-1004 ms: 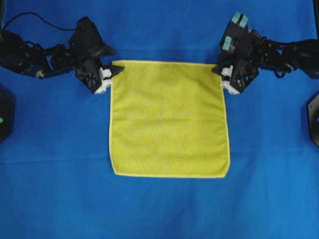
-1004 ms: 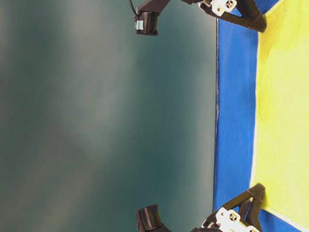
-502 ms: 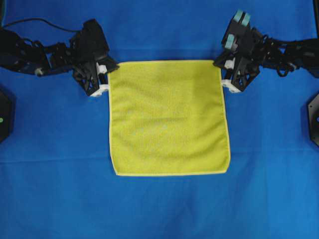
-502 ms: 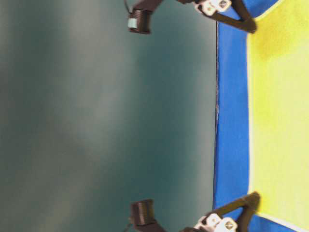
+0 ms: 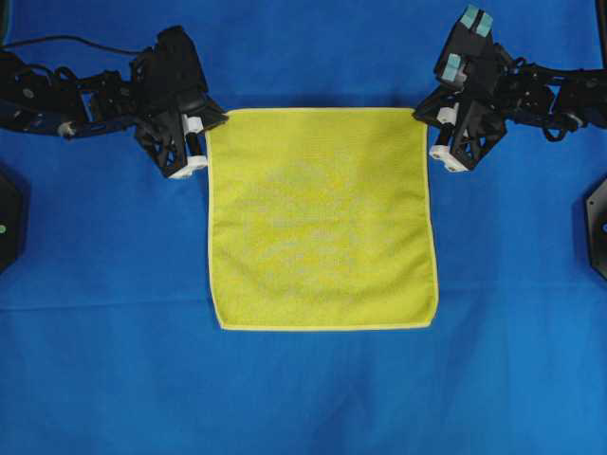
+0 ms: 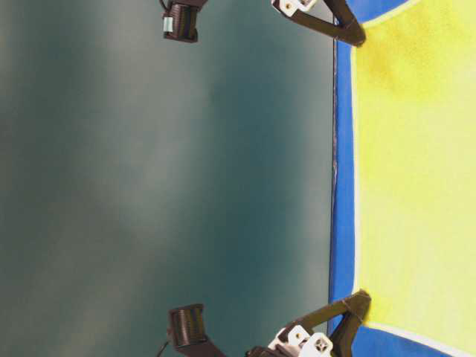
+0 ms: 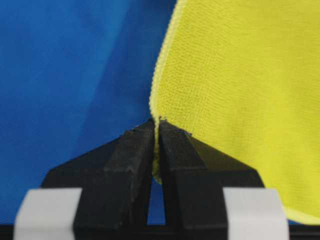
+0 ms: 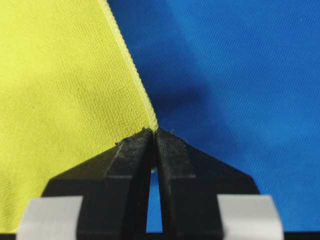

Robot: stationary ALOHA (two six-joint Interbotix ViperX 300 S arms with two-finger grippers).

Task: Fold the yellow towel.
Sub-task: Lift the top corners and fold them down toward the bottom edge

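Observation:
Next, my left gripper lets go of the yellow towel's far corner on top of the towel's near corner on that same side (image 5: 225,326).
The yellow towel (image 5: 322,218) is a square yellow-green cloth on the blue cloth, its far edge lifted off the surface. My left gripper (image 5: 211,126) is shut on the towel's far left corner; in the left wrist view (image 7: 157,125) the hem is pinched between the black fingertips. My right gripper (image 5: 424,116) is shut on the far right corner, with the hem pinched in the right wrist view (image 8: 153,131). In the table-level view the towel (image 6: 416,171) rises between both grippers (image 6: 357,301) (image 6: 349,30). The near edge lies flat.
The large blue cloth (image 5: 303,389) covers the whole table. Black arm bases stand at the left edge (image 5: 8,218) and right edge (image 5: 597,223).
Both grippers have lifted the far corners higher and drawn them slightly away from the near edge; the towel's far edge has risen and the cloth looks stretched taut.

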